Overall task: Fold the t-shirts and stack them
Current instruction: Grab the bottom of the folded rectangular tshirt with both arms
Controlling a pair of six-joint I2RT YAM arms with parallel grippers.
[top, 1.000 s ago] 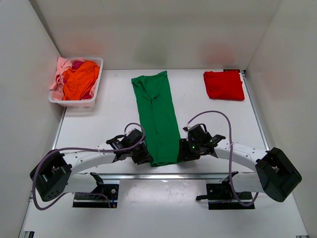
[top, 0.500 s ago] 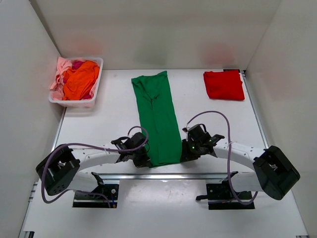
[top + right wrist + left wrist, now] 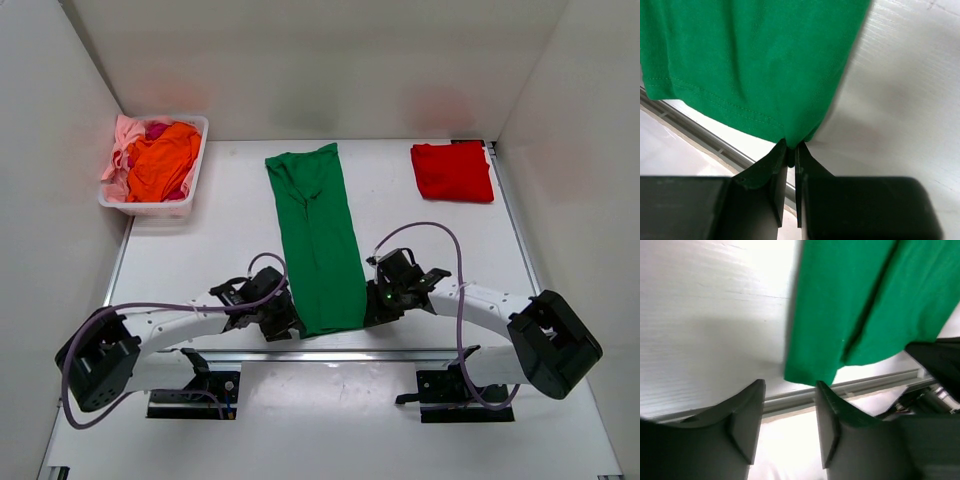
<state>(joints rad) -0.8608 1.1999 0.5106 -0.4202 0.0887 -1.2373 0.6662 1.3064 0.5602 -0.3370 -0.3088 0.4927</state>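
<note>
I will move my left gripper's open fingers in and close them on the loose corner of the t-shirt's hem, as that corner (image 3: 307, 330) lies beyond them, before I fold the hem.
A dark green t-shirt (image 3: 318, 235) lies as a long narrow strip down the middle of the table, its hem at the near edge. My right gripper (image 3: 367, 309) is shut on the hem's right corner (image 3: 800, 131). My left gripper (image 3: 287, 323) is open at the hem's left corner (image 3: 807, 371), with the cloth just beyond its fingertips and not between them. A folded red t-shirt (image 3: 452, 171) lies at the back right. Orange (image 3: 163, 162), pink and magenta shirts fill the basket.
The white plastic basket (image 3: 190, 205) stands at the back left corner. A metal rail (image 3: 865, 384) runs along the table's near edge under the hem. White walls close in the table on three sides.
My left gripper has shifted a little left and back from the hem's left corner, and the arm's elbow has swung. The right gripper holds its place on the right corner.
</note>
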